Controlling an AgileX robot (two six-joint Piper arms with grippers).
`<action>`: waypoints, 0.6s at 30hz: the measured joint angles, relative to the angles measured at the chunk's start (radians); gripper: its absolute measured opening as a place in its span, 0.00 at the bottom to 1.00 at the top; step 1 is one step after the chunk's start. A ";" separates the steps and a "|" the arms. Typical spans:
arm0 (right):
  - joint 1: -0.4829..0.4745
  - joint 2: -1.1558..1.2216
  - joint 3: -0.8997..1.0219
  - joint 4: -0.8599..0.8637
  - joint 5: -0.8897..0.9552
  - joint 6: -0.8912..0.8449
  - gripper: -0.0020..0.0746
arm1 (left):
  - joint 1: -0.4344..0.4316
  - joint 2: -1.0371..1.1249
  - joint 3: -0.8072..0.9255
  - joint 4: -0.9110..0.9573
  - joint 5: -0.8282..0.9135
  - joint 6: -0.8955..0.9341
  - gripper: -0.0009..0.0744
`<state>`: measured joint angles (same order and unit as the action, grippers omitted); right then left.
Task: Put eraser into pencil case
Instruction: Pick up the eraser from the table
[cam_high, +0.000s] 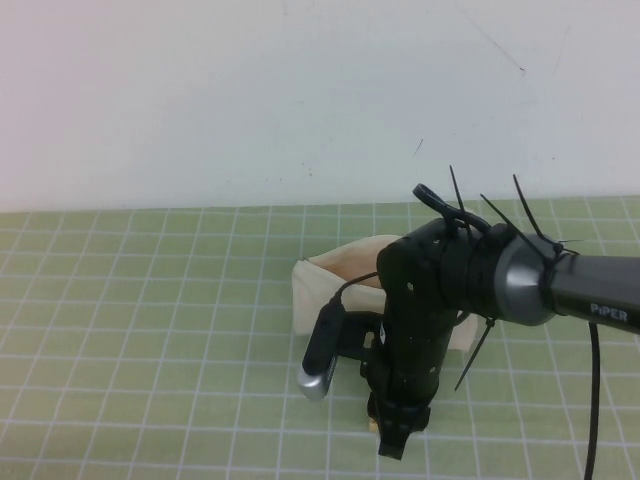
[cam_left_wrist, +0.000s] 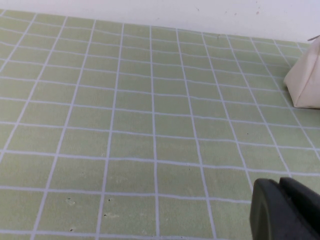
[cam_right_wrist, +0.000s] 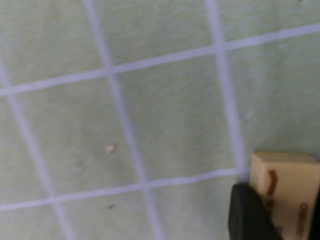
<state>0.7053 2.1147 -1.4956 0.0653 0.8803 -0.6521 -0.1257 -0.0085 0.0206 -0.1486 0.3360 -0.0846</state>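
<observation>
Next, I release the eraser from my right gripper inside the cream-white pencil case, around the middle of its open top (cam_high: 382, 286).
The cream-white pencil case (cam_high: 322, 285) stands on the green grid mat, its open top facing up, partly hidden behind my right arm. It also shows at the edge of the left wrist view (cam_left_wrist: 305, 80). My right gripper (cam_high: 393, 440) points down at the mat just in front of the case. In the right wrist view its dark fingers (cam_right_wrist: 250, 215) are closed against the tan-yellow eraser (cam_right_wrist: 290, 190), which rests on the mat; a sliver of the eraser shows beside the gripper tip (cam_high: 372, 425). My left gripper (cam_left_wrist: 287, 210) is shut and empty, well above the mat, left of the case.
The green grid mat (cam_high: 150, 330) covers the table up to a white back wall. The right wrist's camera (cam_high: 320, 365) and cable hang beside the case. A small crumb (cam_right_wrist: 110, 148) lies on the mat.
</observation>
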 joint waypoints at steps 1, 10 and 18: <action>0.000 -0.008 0.000 0.009 0.010 0.000 0.30 | 0.000 0.000 0.000 0.000 0.000 0.000 0.01; 0.000 -0.233 0.003 0.063 0.062 0.004 0.30 | 0.000 0.000 0.000 0.000 0.000 0.000 0.01; 0.000 -0.306 0.003 -0.251 -0.032 0.166 0.30 | 0.000 0.000 0.000 0.000 0.000 0.000 0.01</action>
<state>0.7053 1.8082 -1.4924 -0.1853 0.8481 -0.4858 -0.1257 -0.0085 0.0206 -0.1486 0.3360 -0.0846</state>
